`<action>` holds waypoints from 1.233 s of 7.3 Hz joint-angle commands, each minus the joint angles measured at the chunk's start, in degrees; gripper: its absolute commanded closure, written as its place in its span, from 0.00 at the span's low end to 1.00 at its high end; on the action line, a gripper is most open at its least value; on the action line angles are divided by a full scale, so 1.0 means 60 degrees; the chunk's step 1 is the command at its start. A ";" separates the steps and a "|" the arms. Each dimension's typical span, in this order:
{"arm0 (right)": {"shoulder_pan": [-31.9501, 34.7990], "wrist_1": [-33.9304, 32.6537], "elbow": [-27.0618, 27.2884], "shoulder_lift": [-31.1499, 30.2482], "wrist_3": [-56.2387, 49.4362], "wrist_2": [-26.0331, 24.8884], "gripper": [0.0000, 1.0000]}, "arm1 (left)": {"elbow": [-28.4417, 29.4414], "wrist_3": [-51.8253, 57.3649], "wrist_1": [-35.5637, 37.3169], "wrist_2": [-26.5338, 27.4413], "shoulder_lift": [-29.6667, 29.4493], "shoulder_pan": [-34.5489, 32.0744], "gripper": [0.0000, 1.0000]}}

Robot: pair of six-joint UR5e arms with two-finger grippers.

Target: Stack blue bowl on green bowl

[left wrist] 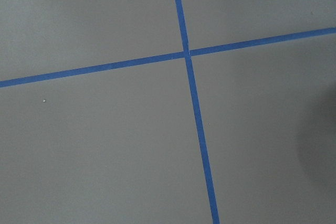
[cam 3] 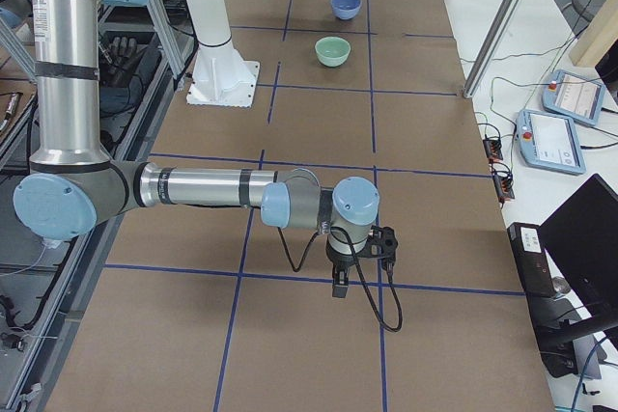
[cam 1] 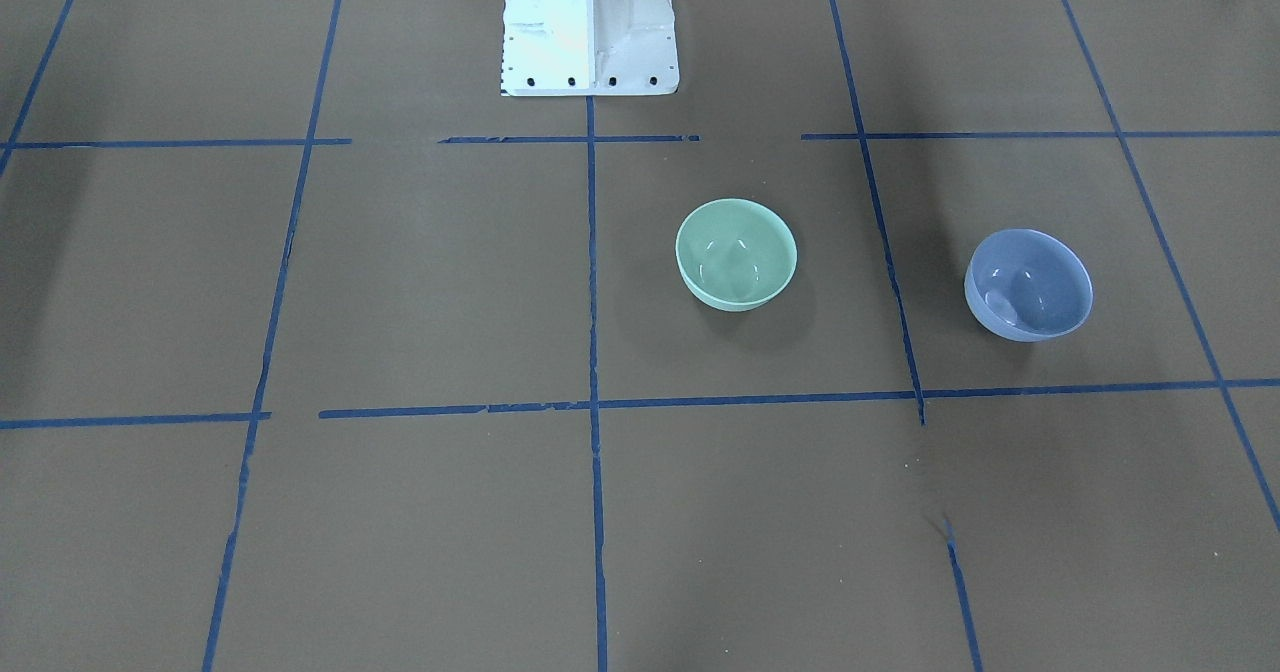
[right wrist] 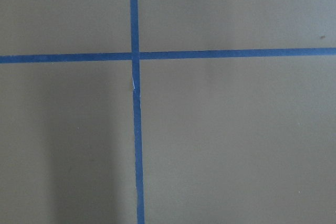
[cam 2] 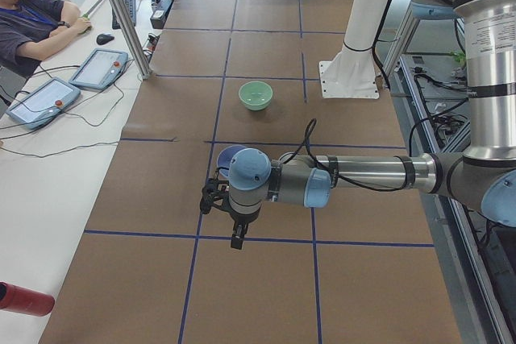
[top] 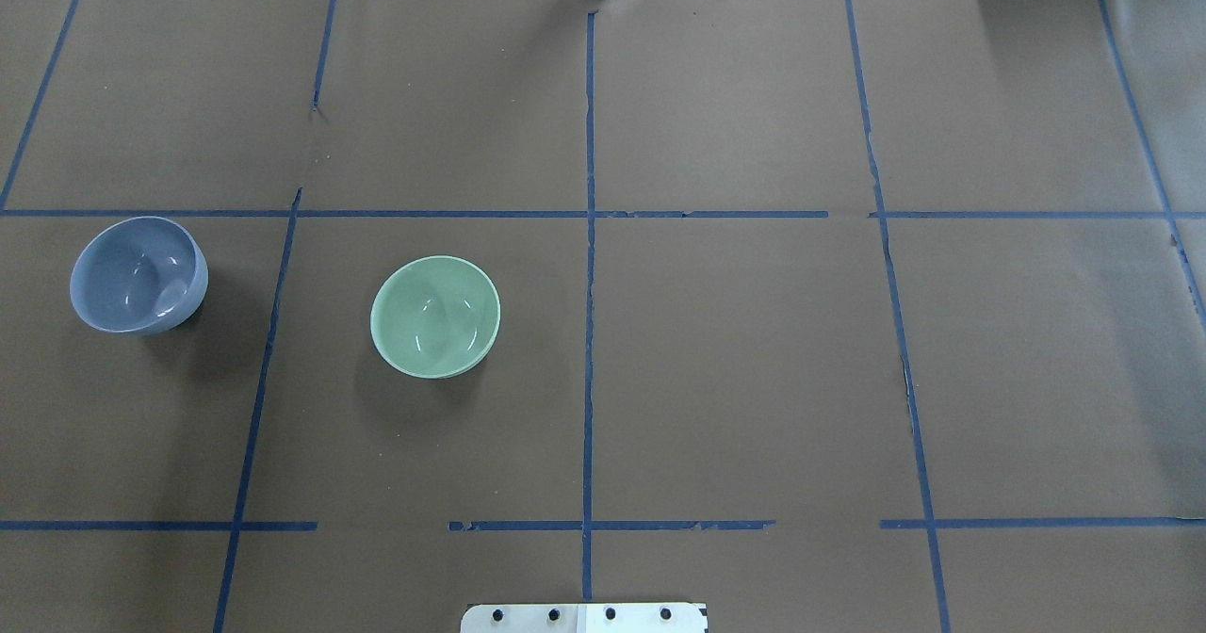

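Note:
The robot's left gripper should close on the rim (cam 1: 1082, 266) of the blue bowl, on the side farthest away from the green bowl.
The blue bowl (top: 138, 275) stands upright on the brown table cover, on the robot's left side. The green bowl (top: 435, 316) stands upright apart from it, nearer the table's middle. Both are empty; they also show in the front view as the blue bowl (cam 1: 1028, 285) and green bowl (cam 1: 736, 254). My left gripper (cam 2: 238, 239) shows only in the left side view, pointing down above the table, nearer that camera than the blue bowl (cam 2: 228, 153). My right gripper (cam 3: 341, 288) shows only in the right side view, far from the bowls. I cannot tell whether either is open or shut.
The white robot base (cam 1: 590, 32) stands at the table's robot-side edge. Blue tape lines (top: 589, 237) grid the cover. An operator (cam 2: 32, 30) sits with control pendants (cam 2: 97, 68) beside a metal post (cam 2: 121, 14). Both wrist views show only tape crossings.

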 commanded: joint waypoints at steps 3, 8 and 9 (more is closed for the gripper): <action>-0.0006 0.0000 0.0000 -0.0004 0.0011 0.0000 0.00 | 0.0374 -0.0105 -0.0058 0.0004 -0.0058 0.0000 0.00; 0.0009 0.0000 0.0000 -0.0004 -0.0003 0.0000 0.00 | 0.0172 -0.2225 -0.1813 0.0062 -0.0306 0.1236 0.00; -0.0006 0.0000 0.0000 -0.0004 0.0011 0.0000 0.00 | 0.0186 -0.3796 -0.2686 0.0091 -0.0408 0.2173 0.00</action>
